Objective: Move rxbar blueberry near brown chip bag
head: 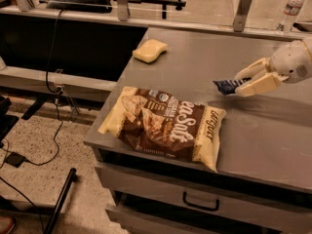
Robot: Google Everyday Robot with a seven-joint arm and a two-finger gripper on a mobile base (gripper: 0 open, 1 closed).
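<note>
I should use my gripper to set the rxbar blueberry, still low over the table, down and release it on the table (234,96), beside the cream end of the brown chip bag that is nearest my arm.
The brown chip bag (163,126) lies flat at the front left of the grey table (273,140), dark brown in the middle with cream ends and white script. My gripper (243,83) reaches in from the right edge, cream-coloured, and is shut on the rxbar blueberry (226,86), a small dark blue wrapper sticking out to the left of the fingers (256,86). The bar is low over the table, a short way up and to the right of the chip bag's right end.
A yellow sponge (149,50) lies at the table's back left. A clear water bottle (291,9) stands at the back right. Drawers (200,199) sit below the front edge. Cables run over the floor on the left.
</note>
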